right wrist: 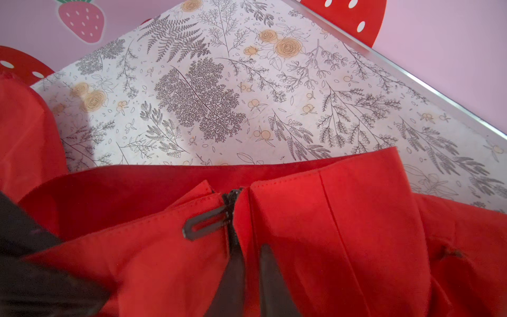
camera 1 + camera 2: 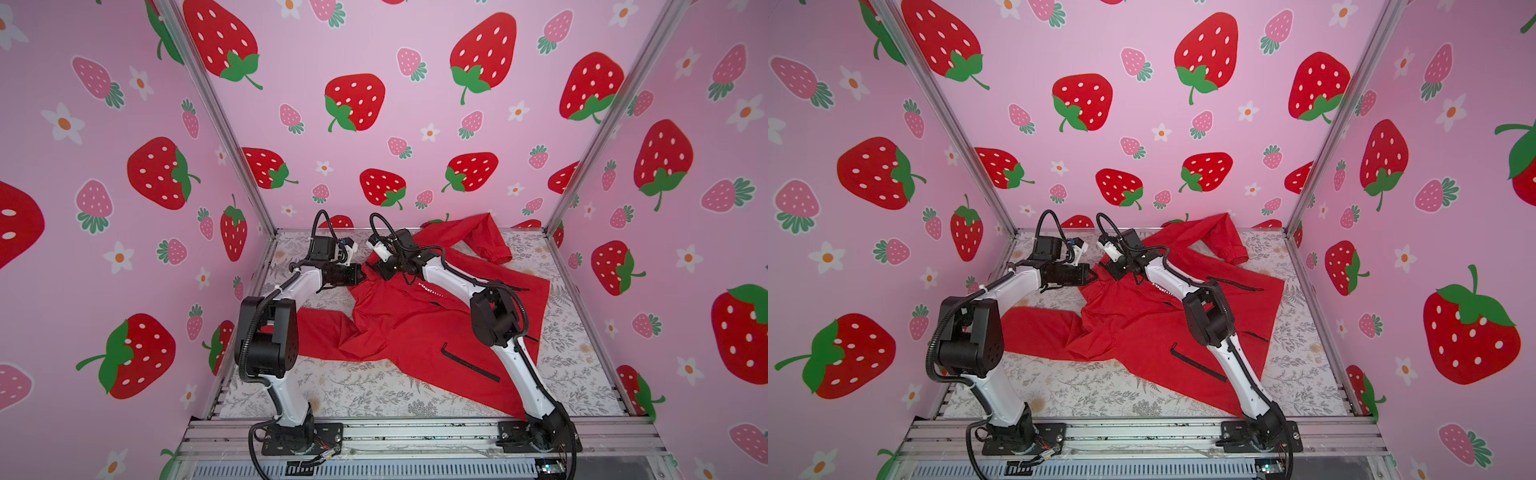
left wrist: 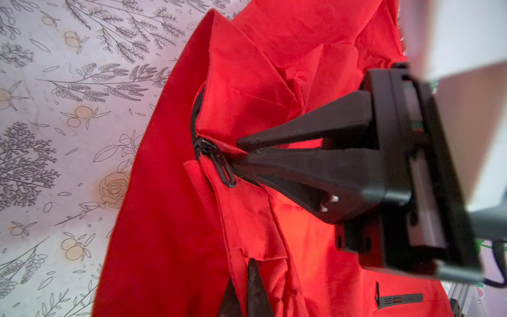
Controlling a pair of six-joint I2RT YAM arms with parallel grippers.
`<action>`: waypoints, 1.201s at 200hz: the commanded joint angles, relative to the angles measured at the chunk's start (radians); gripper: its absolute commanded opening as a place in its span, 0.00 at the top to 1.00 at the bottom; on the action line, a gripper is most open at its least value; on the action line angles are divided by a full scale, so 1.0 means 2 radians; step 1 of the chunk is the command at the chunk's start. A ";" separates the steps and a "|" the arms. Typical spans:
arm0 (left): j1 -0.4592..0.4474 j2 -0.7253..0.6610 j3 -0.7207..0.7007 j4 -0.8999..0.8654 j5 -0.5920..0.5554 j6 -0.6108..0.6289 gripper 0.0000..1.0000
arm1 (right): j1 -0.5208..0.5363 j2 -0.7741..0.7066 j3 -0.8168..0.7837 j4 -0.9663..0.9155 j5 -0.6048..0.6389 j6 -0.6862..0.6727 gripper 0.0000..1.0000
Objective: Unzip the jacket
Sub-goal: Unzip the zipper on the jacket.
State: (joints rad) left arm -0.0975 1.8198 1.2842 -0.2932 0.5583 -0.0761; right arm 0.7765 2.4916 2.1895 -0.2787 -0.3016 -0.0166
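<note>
My left gripper is pinching a fold of red fabric while the zipper pull hangs free, so it should open and then close on that black pull (image 3: 225, 169).
The red jacket (image 2: 415, 324) (image 2: 1142, 324) lies spread on the table, collar toward the back left. Both grippers meet at the collar. The left gripper (image 2: 362, 275) (image 3: 244, 277) is shut on a fold of red fabric just below the collar. In the left wrist view the right gripper (image 3: 241, 151) pinches a red flap right beside the black zipper pull (image 3: 222, 170). In the right wrist view the right gripper (image 1: 251, 252) is shut on red cloth next to the zipper, while the pull (image 1: 203, 223) lies free to one side. The zipper is closed up to the collar.
A floral table cover (image 2: 374, 395) lies under the jacket. One sleeve (image 2: 494, 245) reaches the back right, another sleeve (image 2: 320, 328) runs left behind the left arm. Strawberry-printed walls and metal posts (image 2: 582, 187) enclose the table. A metal rail (image 2: 415, 432) spans the front edge.
</note>
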 commanded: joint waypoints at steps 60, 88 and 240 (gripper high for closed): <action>0.005 0.022 0.038 -0.090 -0.089 -0.012 1.00 | -0.028 -0.048 -0.060 0.068 -0.108 0.047 1.00; 0.020 0.041 0.055 -0.098 -0.089 -0.037 0.96 | -0.036 -0.071 -0.102 0.108 -0.159 0.085 1.00; 0.068 -0.018 0.091 -0.101 0.144 0.201 0.43 | -0.029 -0.116 -0.150 0.092 -0.153 0.042 1.00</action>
State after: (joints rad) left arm -0.0025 1.7435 1.4315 -0.4889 0.7120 0.1413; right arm 0.7151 2.3085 1.8950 -0.0761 -0.5697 0.1032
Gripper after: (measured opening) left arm 0.580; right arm 0.049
